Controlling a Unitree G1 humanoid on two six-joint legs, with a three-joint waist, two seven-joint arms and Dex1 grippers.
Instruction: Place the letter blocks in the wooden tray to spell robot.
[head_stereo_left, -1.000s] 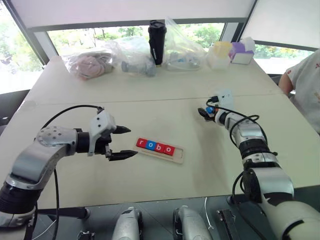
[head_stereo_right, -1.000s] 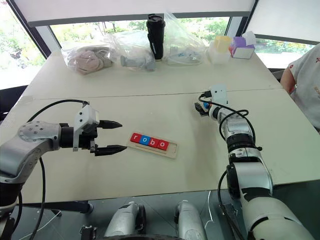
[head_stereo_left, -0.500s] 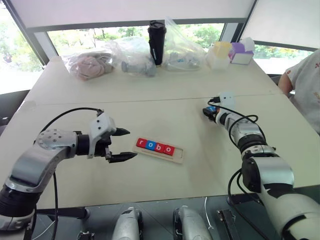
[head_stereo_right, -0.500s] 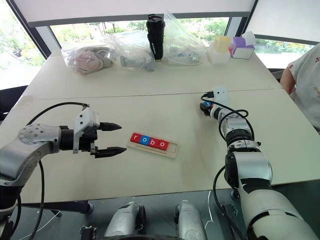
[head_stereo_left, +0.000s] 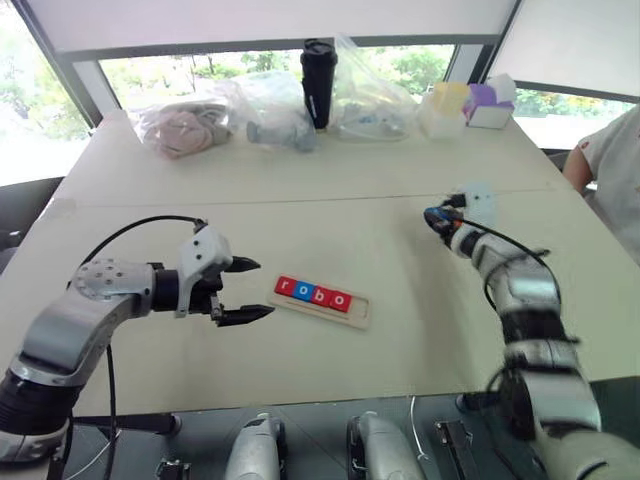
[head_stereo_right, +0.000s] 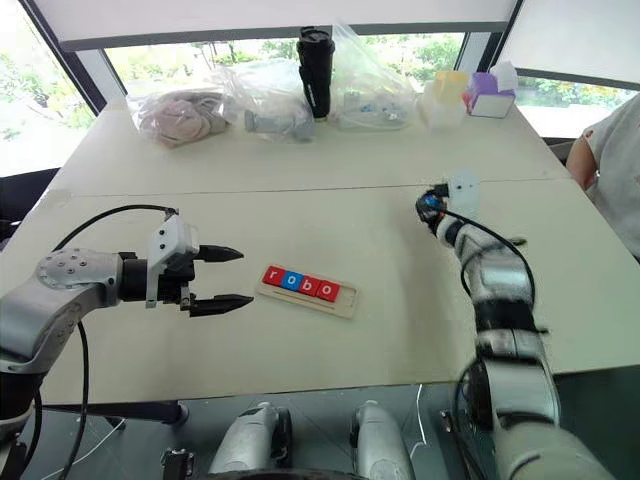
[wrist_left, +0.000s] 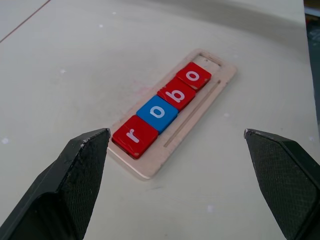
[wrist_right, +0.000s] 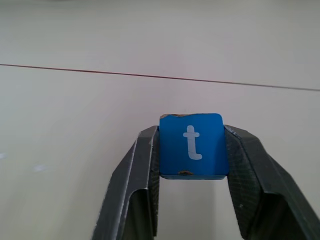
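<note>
My right gripper's finger covers the t block's side that must meet the o, so next I set the block down and pinch its top and bottom edges (wrist_right: 194, 176).
The wooden tray (head_stereo_left: 358, 306) lies mid-table with four letter blocks in it, reading r (wrist_left: 134, 135), o (wrist_left: 157, 111), b (wrist_left: 176, 93), o (wrist_left: 193, 76); its last slot (wrist_left: 207, 60) is bare. My left gripper (head_stereo_left: 262, 288) hovers open just left of the tray, holding nothing. Far right and further back, my right gripper (head_stereo_left: 436, 217) is shut on a blue block with a white t (wrist_right: 191, 145), held off the table between both fingers.
Plastic bags (head_stereo_left: 180, 125), a black tumbler (head_stereo_left: 318, 82) and small coloured boxes (head_stereo_left: 470, 105) line the table's far edge. A person (head_stereo_left: 612, 160) sits at the right edge. A seam (head_stereo_left: 300, 200) crosses the tabletop behind the tray.
My right gripper has closed on the blue t block and shifted slightly to the right with it. The left arm and the tray have stayed put.
</note>
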